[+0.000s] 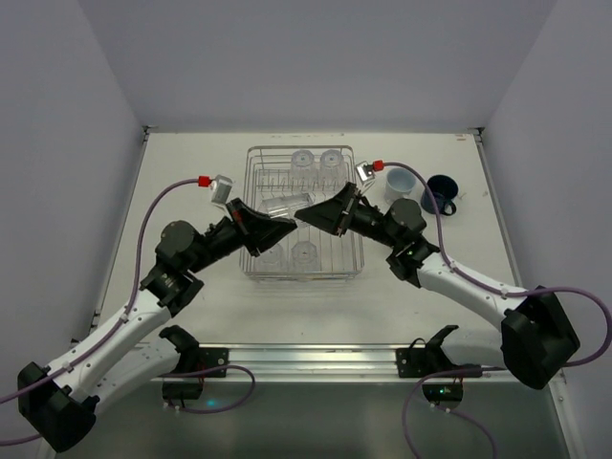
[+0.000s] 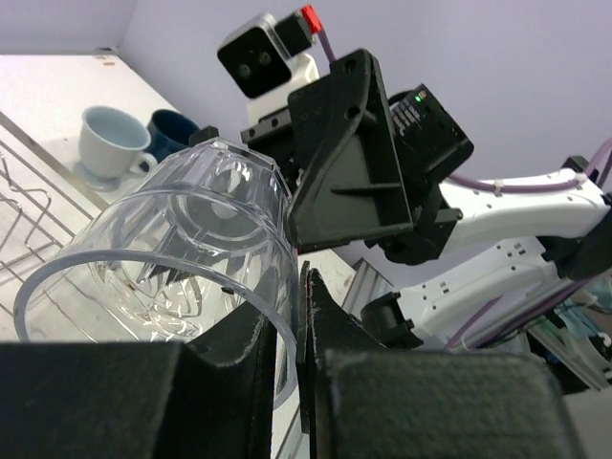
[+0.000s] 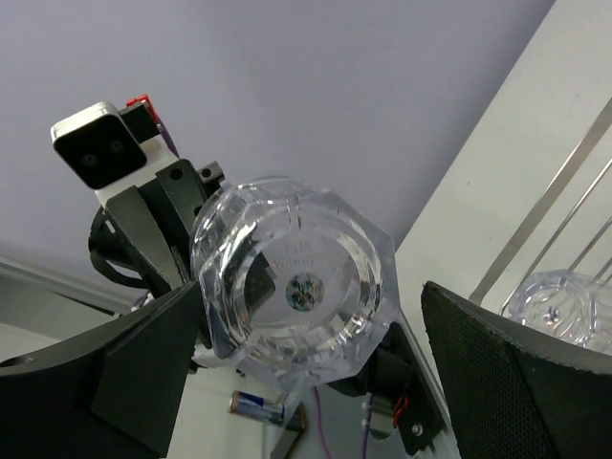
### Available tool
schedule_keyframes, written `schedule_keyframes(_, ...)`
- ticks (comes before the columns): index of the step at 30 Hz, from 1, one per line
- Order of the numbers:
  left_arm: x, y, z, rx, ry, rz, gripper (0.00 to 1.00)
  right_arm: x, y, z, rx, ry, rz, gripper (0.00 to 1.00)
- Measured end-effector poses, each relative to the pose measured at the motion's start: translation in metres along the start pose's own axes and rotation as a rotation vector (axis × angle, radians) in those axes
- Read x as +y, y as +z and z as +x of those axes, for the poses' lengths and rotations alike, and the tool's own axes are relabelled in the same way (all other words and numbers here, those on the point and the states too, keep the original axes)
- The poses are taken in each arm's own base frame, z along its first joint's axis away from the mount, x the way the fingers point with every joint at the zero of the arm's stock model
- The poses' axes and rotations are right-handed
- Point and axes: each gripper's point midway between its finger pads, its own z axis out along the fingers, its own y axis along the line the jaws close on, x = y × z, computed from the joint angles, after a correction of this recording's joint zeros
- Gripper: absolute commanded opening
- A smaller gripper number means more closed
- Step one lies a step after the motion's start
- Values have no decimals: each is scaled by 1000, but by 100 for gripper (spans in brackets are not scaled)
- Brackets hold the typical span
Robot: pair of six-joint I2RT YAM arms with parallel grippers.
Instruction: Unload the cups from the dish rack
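I should next close my right gripper on the upturned base [image 1: 304, 250] of the near-end clear tumbler in the dish rack, the one closer to the dark blue mug.
The silver wire dish rack [image 1: 354, 251] stands mid-table. My left gripper [image 1: 285, 223] is shut on the rim of a clear ribbed tumbler [image 1: 287, 203] and holds it on its side above the rack; in the left wrist view one finger is inside the tumbler [image 2: 191, 239] and one outside, gripper [image 2: 287, 316]. My right gripper [image 1: 308, 212] is open, its fingers on either side of the tumbler's base [image 3: 296, 282] without closing on it. More clear tumblers sit in the rack at the far end [image 1: 302, 161] [image 1: 331, 159] and the near end [image 1: 304, 253].
A pale blue-grey cup [image 1: 402, 182] and a dark blue mug [image 1: 442, 194] stand on the table right of the rack; both show in the left wrist view [image 2: 110, 143] [image 2: 177, 129]. Another clear tumbler [image 3: 559, 306] shows by the rack wires in the right wrist view.
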Motion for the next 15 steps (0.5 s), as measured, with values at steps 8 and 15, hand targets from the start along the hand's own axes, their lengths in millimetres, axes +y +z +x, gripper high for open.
schedule_keyframes(8,12,2,-26,-84,58,-105,0,-12,-5,5,9,20,30,99)
schedule_keyframes(15,46,7,-70,-121,159,-399,0,-24,-32,-7,-62,5,81,99)
